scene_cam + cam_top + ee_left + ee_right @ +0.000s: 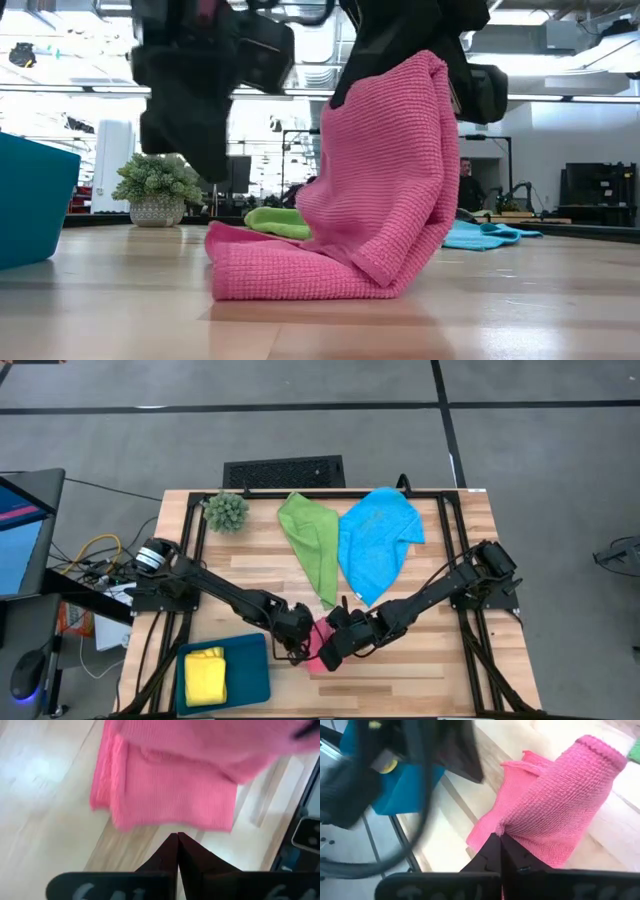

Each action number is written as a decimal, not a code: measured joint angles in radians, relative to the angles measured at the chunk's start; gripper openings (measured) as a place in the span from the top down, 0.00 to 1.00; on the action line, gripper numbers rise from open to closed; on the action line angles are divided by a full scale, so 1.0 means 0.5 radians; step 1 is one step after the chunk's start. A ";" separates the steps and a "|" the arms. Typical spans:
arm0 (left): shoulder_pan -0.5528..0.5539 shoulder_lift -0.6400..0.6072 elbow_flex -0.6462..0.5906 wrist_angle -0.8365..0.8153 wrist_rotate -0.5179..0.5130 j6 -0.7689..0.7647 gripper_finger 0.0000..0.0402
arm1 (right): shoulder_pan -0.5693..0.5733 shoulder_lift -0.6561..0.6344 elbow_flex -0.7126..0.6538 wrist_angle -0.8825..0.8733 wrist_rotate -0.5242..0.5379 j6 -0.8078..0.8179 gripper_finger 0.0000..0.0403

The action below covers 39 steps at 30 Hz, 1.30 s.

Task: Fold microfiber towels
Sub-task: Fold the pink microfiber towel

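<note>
The pink towel's flap hangs crooked from a bunched pinch. Next, my right gripper lays the flap down and takes a fresh hold (392, 262) opposite my left gripper.
A pink towel (380, 190) hangs from my right gripper (498, 836), which is shut on it near the table's front middle. The towel's lower part lies doubled on the wood (290, 270). My left gripper (177, 837) is shut with nothing between its fingers. It hovers just left of the pink towel (318, 643), above the table. A green towel (312, 540) and a blue towel (375, 545) lie crumpled at the far middle. A folded yellow towel (205, 675) rests in the teal tray (250, 665). My right gripper pinches a raised bunch of the pink towel (496, 826) between its two fingers, slanting down from the table's right side. One layer or several, I cannot tell. The cloth hangs slack below the fingers, and its lower end (300, 265) lies folded on the table.
The teal tray (30, 200) stands at the front left. A spiky green ball plant (226, 510) sits at the far left corner. Black frame rails (450, 540) run along the table's sides. Bare wood (420, 660) shows at the front right.
</note>
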 joint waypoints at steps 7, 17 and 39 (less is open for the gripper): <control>-0.067 -0.121 -0.001 -0.164 0.152 -0.037 1.00 | -0.009 0.000 -0.001 0.041 0.008 -0.087 0.97; -0.189 -0.283 0.000 -0.267 0.120 -0.054 1.00 | -0.021 0.233 0.006 0.270 -0.102 -0.113 0.97; -0.210 -0.274 0.000 -0.306 -0.072 -0.048 1.00 | -0.032 0.293 0.079 0.402 -0.104 -0.284 0.73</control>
